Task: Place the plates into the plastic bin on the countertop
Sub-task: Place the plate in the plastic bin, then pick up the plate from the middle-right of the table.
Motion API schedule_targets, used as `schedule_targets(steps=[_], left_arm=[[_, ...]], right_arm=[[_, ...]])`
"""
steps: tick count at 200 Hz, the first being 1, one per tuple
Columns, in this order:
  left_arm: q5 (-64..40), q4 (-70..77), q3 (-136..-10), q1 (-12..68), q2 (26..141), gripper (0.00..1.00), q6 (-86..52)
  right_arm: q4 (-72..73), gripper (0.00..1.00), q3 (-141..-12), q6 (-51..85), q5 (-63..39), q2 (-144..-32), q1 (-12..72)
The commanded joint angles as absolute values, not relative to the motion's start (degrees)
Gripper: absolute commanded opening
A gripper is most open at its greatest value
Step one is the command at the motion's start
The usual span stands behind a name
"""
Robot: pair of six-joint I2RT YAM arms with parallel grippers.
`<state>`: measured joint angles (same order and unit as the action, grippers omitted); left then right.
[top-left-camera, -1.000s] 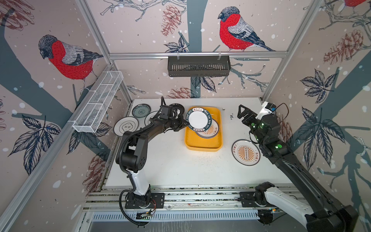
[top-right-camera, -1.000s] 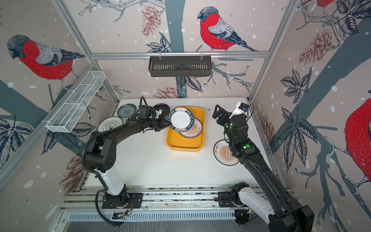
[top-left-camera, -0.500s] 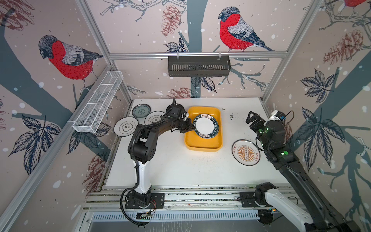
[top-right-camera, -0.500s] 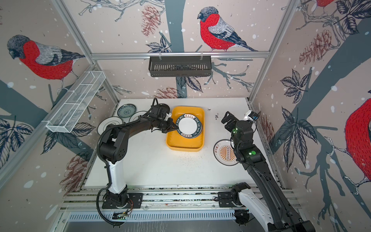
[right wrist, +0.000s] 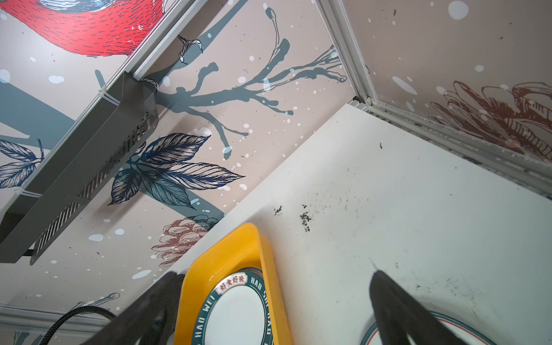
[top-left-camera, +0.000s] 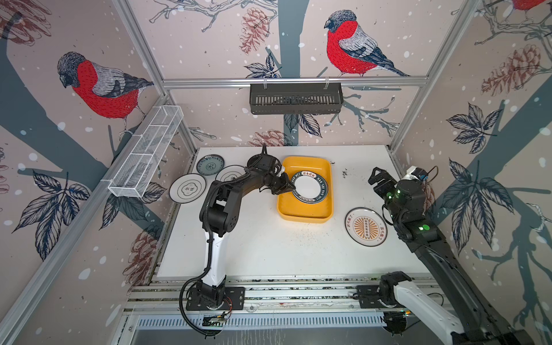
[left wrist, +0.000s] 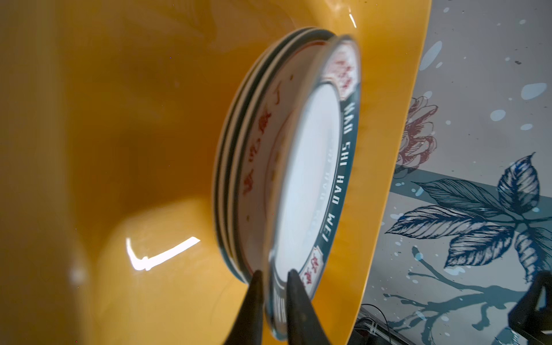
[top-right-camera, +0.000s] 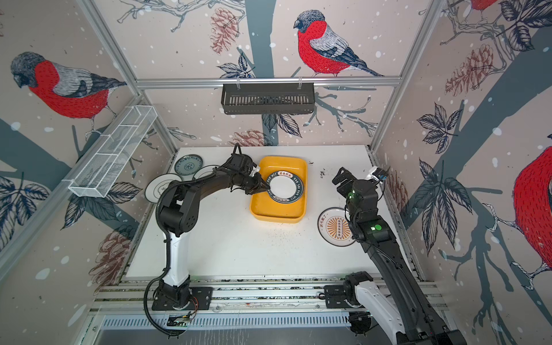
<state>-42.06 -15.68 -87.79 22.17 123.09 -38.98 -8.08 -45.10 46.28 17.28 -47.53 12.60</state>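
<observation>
The sunburst plate is next for my right gripper. It should grab the plate by its rim, on the side [top-left-camera: 385,234] away from the plastic bin.
The yellow plastic bin [top-left-camera: 304,216] [top-right-camera: 277,216] sits at the back middle of the countertop [top-left-camera: 268,248]. A lettered plate [top-left-camera: 309,188] [left wrist: 310,167] lies in it on a stack of other plates [left wrist: 239,149], tilted up at my left gripper [top-left-camera: 291,187] [left wrist: 274,271]. That gripper's fingers [left wrist: 254,298] pinch the plate's near rim. A sunburst plate [top-left-camera: 366,227] lies right of the bin. My right gripper [top-left-camera: 377,176] [right wrist: 276,273] hangs open and empty above the countertop. A flower-outline plate [top-left-camera: 187,188], a teal plate [top-left-camera: 210,165] and a third plate [top-left-camera: 230,173] lie at the left.
A black slotted rack [top-left-camera: 295,98] hangs on the back wall and a white wire basket [top-left-camera: 149,149] on the left wall. Aluminium rails [top-left-camera: 298,286] run along the front edge. Dark specks [right wrist: 304,219] mark the countertop near the bin's right side.
My left gripper has carried the lettered plate down into the bin onto the stack. The right arm has drawn back towards the right wall, still open.
</observation>
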Motion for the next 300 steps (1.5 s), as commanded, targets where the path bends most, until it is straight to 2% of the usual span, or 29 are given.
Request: schedule_targets(steps=[1,51,65,98,142,210,273,300], left_arm=[[-40.9,-17.1,-88.4,22.3,123.9,0.23,-37.9],[-40.4,-18.4,-90.0,22.3,124.2,0.43,-37.3],[-40.0,-18.7,-90.2,22.3,123.9,0.46,-37.1],[-37.4,-19.6,-90.7,22.3,122.2,0.65,-36.5],[-32.4,-16.4,-88.6,22.3,115.8,0.78,-36.1],[-29.7,-10.9,-83.5,22.5,107.4,0.82,-36.3],[-34.9,-6.9,-80.1,24.1,101.5,0.84,-31.6],[-36.3,-4.2,-77.9,25.6,99.9,0.84,-31.2]], right_arm=[[-7.9,0.99,-45.1,46.1,17.3,-47.6,12.1],[-7.1,1.0,-45.1,46.1,16.1,-49.4,10.6],[-7.2,0.99,-45.2,46.4,15.8,-50.1,10.3],[-9.3,1.0,-45.3,47.7,16.3,-51.7,8.9],[-12.4,0.99,-43.3,48.7,10.8,-53.0,1.4],[-15.8,0.99,-37.9,46.1,2.8,-52.4,-10.6],[-17.3,0.99,-27.6,38.7,-18.1,-53.4,-30.0],[-22.5,0.99,-26.5,37.1,-16.9,-54.3,-31.8]])
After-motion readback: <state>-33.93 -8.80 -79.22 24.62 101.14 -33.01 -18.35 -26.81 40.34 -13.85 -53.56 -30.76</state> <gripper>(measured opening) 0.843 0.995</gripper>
